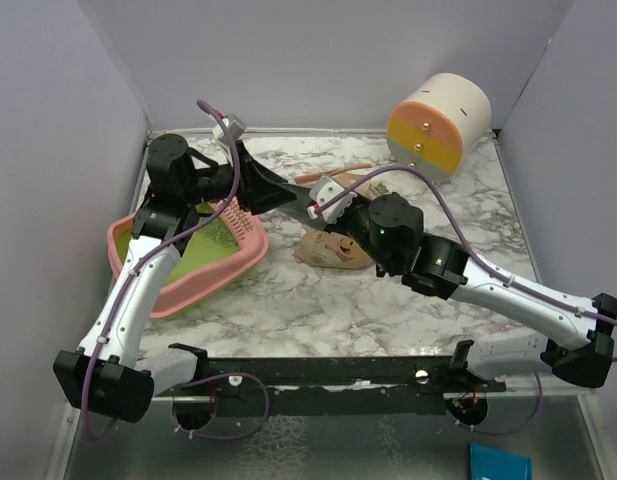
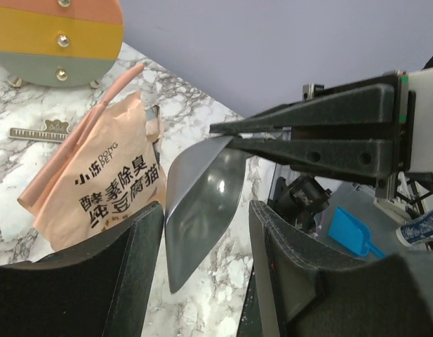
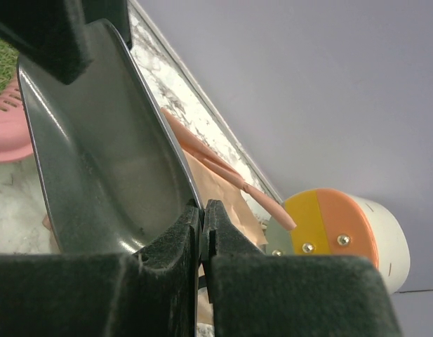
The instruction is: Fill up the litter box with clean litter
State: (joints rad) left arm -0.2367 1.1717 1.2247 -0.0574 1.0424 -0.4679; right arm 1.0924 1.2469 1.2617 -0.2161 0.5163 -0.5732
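Note:
Next, my left gripper closes on the blade (image 2: 177,270) of the grey scoop first, as my right gripper holds the scoop by its rim and will then be free to take the handle.
The pink litter box (image 1: 193,288) with a yellow-green inside lies at the left of the table; its rim also shows in the right wrist view (image 3: 9,130). Loose green litter shows in the pink box. The tan litter pouch (image 1: 333,250) lies at mid-table, right of the box, and shows in the left wrist view (image 2: 97,182). My right gripper (image 1: 316,205) is shut on the rim of a grey metal scoop (image 3: 97,161), held in the air. My left gripper (image 2: 205,210) is open, its fingers (image 2: 104,281) on either side of the scoop's blade (image 2: 202,203) without touching it.
The round cream-orange-yellow drawer unit (image 1: 438,125) stands at the back right and shows in both wrist views (image 2: 58,35) (image 3: 335,232). A toothed metal strip (image 2: 41,132) lies near it. A small blue scoop (image 2: 353,232) lies off the table's near edge.

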